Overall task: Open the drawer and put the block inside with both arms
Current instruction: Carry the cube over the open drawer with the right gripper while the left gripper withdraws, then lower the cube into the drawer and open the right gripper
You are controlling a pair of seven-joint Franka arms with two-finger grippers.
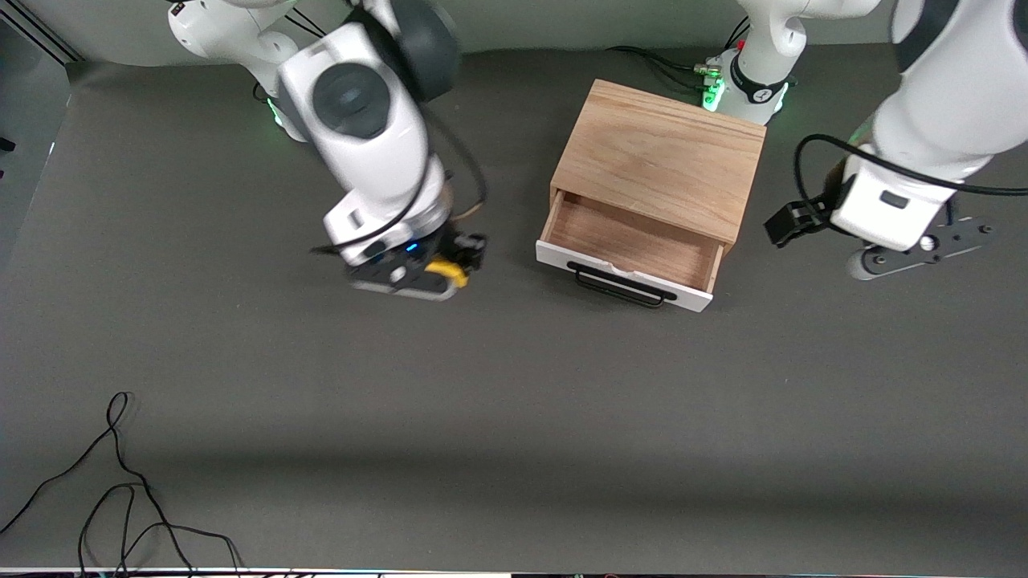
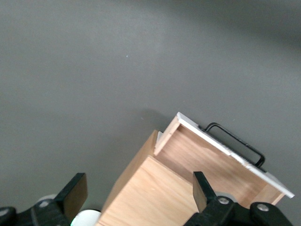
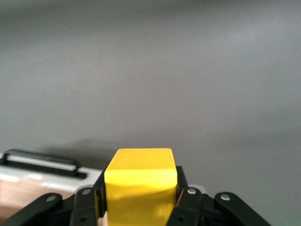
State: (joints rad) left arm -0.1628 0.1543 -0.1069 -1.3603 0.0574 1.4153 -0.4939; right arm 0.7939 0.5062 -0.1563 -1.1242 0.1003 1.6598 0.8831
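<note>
My right gripper is going to let go of the yellow block in the drawer [image 1: 589, 245] [image 3: 55, 190], just behind the white front, toward this gripper's side. The block is still up over the mat.
The drawer [image 1: 634, 249] stands pulled open from the light-wood box [image 1: 662, 156]; its white front and black bar handle [image 1: 620, 286] face the front camera, and its wood inside is bare. My right gripper [image 1: 456, 263] is shut on the yellow block [image 1: 447, 270], up over the mat beside the drawer, toward the right arm's end. In the right wrist view the block [image 3: 140, 183] sits between the fingers [image 3: 84, 200], with the drawer front [image 3: 28, 176] past it. My left gripper [image 1: 791, 223] hangs open and empty beside the box. In the left wrist view it [image 2: 139, 193] is over the box [image 2: 150, 197] and the drawer [image 2: 211, 162].
Loose black cables [image 1: 120, 490] lie on the mat at the corner nearest the front camera, at the right arm's end. The arm bases glow green [image 1: 711, 92] close to the box's back. A dark panel [image 1: 24, 120] borders the table at the right arm's end.
</note>
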